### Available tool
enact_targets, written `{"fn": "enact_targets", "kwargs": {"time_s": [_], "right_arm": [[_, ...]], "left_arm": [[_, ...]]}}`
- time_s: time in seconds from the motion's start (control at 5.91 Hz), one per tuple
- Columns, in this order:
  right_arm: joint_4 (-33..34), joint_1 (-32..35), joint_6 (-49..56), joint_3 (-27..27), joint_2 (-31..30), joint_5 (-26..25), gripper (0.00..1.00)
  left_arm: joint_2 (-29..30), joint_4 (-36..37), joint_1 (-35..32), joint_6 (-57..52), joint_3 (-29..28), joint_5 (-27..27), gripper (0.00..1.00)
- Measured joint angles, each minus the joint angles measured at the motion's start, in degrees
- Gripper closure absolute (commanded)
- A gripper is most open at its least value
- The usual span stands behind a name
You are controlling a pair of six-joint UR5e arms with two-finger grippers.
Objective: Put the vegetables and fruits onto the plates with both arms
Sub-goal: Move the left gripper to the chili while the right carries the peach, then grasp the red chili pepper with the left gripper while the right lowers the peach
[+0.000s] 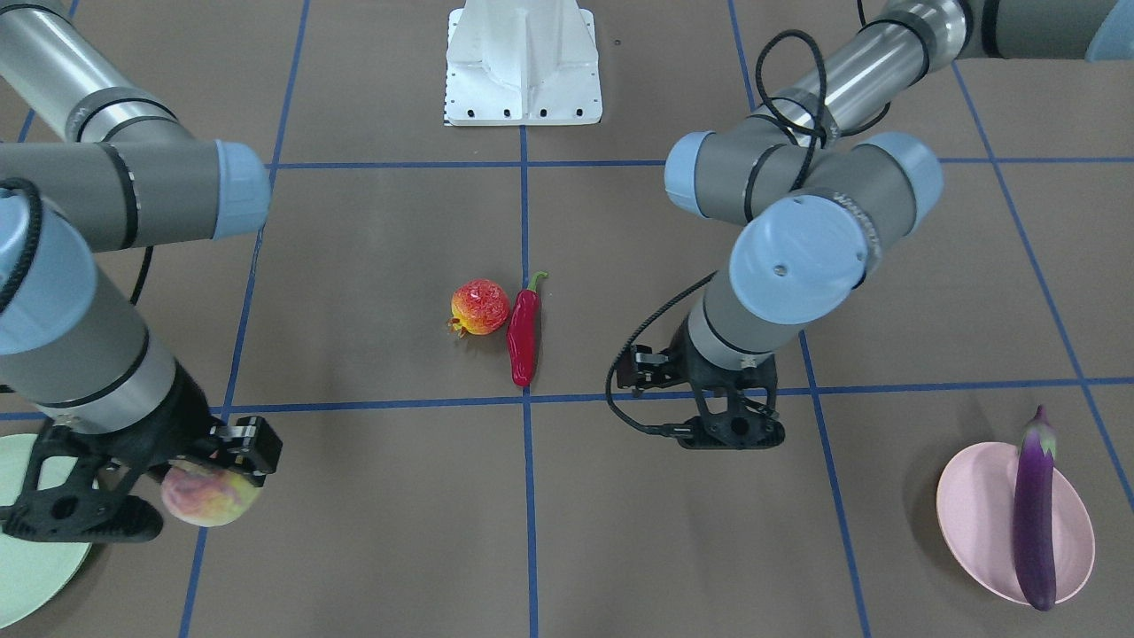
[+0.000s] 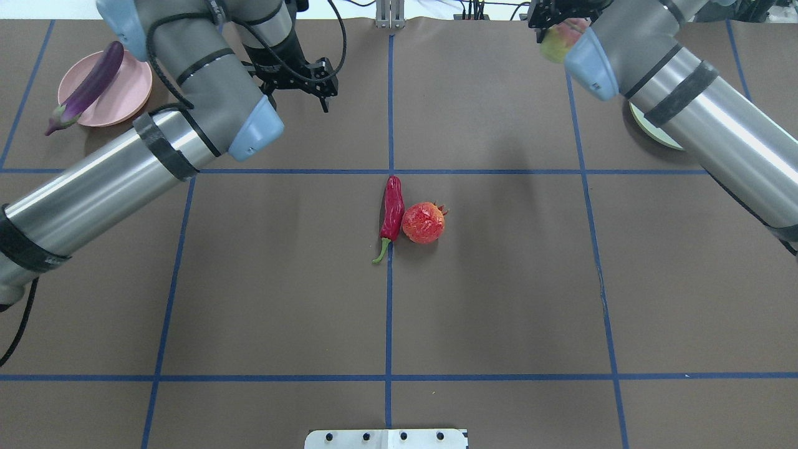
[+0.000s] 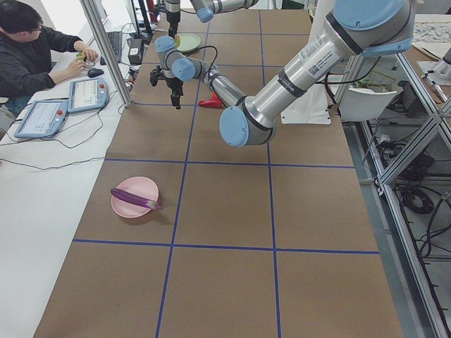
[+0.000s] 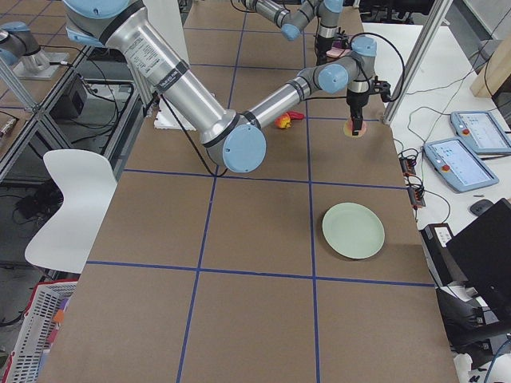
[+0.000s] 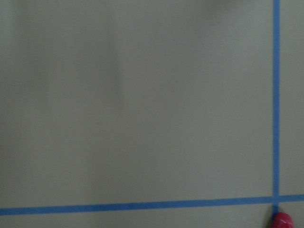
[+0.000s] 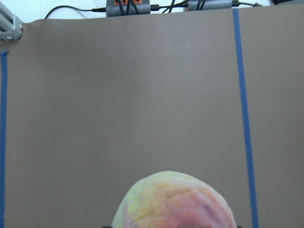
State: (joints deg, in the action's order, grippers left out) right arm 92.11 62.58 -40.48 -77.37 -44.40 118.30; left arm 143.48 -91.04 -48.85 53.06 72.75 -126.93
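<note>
The middle of the red chili pepper (image 1: 523,336), which lies against the red-orange pomegranate, should be gripped next by my left gripper.
My right gripper (image 1: 213,483) is shut on the pink-yellow peach (image 1: 208,496) and holds it above the table beside the mint green plate (image 1: 35,540). The peach also fills the bottom of the right wrist view (image 6: 173,202). The purple eggplant (image 1: 1035,514) lies across the pink plate (image 1: 974,514). My left gripper (image 1: 687,403) hangs empty and looks open, between the pink plate and the table's centre. The red chili pepper (image 2: 393,212) and the red-orange pomegranate (image 2: 423,222) lie touching at the centre; the chili's tip shows in the left wrist view (image 5: 282,221).
Blue tape lines divide the brown table into squares. The white robot base (image 1: 523,62) stands at the robot's edge. My right arm covers part of the green plate (image 2: 651,128) from overhead. An operator (image 3: 35,49) sits at a side desk with tablets.
</note>
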Motion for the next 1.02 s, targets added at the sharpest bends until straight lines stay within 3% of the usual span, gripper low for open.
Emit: {"fn": "enact_targets", "kwargs": {"time_s": [0.34,0.68,0.85,1.02], "right_arm": [[-0.42,3.05,8.37,0.55,-2.74,-3.53,1.00],[-4.70,4.07,12.24,2.27,-5.91,-6.62,1.00],[-9.29,4.59,13.18,4.83,-7.18,-7.15,1.00],[-12.55,5.13,14.36,7.05,-7.90,-7.49,1.00]], "left_arm": [[1.51,-3.53,5.63,7.54,-0.97,1.60,0.00],[3.80,-10.79,10.61,14.36,-5.96,6.60,0.00],[4.56,-13.17,11.94,15.99,-8.12,8.45,0.04],[5.00,-14.61,12.46,16.56,-9.59,9.71,0.15]]}}
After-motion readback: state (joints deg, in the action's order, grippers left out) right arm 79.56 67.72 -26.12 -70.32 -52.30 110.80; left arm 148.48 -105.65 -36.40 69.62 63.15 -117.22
